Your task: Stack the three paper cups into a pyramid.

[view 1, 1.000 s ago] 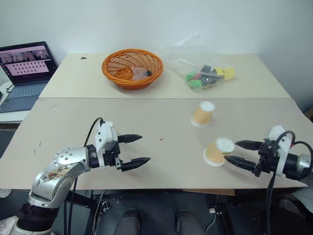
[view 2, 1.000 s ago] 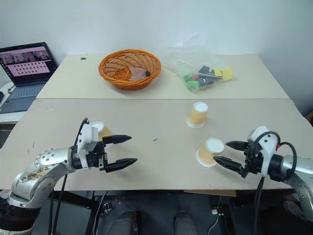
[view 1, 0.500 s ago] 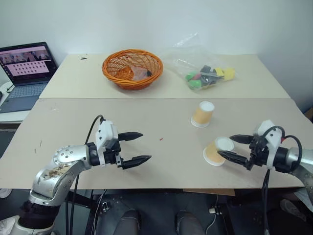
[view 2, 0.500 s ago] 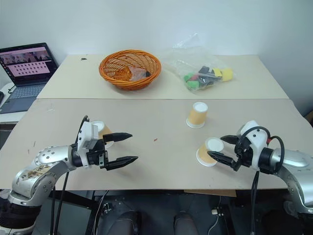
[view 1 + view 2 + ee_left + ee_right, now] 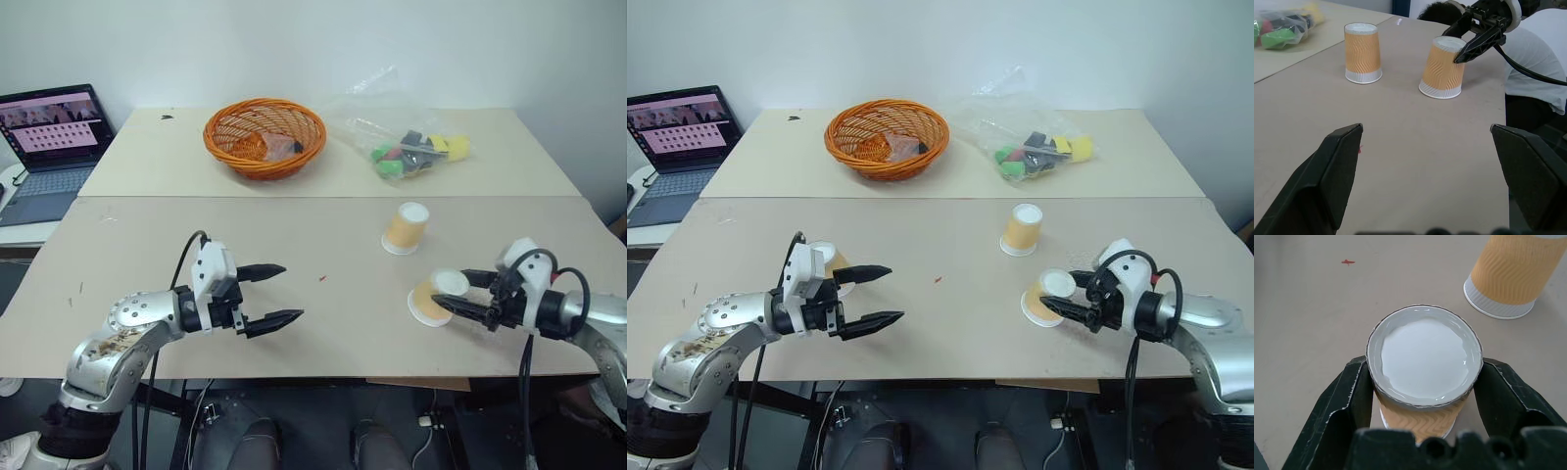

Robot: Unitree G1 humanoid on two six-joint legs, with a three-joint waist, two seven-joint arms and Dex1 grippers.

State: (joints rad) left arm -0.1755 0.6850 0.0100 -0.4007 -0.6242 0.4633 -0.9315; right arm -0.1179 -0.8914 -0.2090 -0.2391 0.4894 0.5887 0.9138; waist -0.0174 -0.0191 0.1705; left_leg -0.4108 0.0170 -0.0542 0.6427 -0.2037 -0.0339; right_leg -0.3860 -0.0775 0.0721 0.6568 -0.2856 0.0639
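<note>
I need to release the paper cup on the table (image 5: pixel 293 284) between the red mark and my left gripper with my right gripper.
Three paper cups with tan-orange sides are on the beige table (image 5: pixel 323 235). One cup (image 5: pixel 407 227) stands upside down right of centre. Closer to me, a second cup (image 5: pixel 427 300) leans with its white base up, and my right gripper (image 5: pixel 449 291) is shut on its upper end, one finger (image 5: pixel 1354 391) on each side. The third cup (image 5: pixel 826 258) sits just behind my left gripper (image 5: pixel 292 291), which hovers open and empty over the front left of the table. The left wrist view shows both right-hand cups (image 5: pixel 1442 68) (image 5: pixel 1362 54) and my right gripper (image 5: pixel 1452 46).
An orange wicker basket (image 5: pixel 265 137) and a clear plastic bag of coloured pieces (image 5: pixel 411 147) lie on the far table section. An open laptop (image 5: pixel 49 137) is off the left edge. A person in a white shirt (image 5: pixel 1542 54) is beyond the table's right side.
My right gripper slid forward around the leaning cup and went from open to shut on its upper end. The left arm stayed still.
</note>
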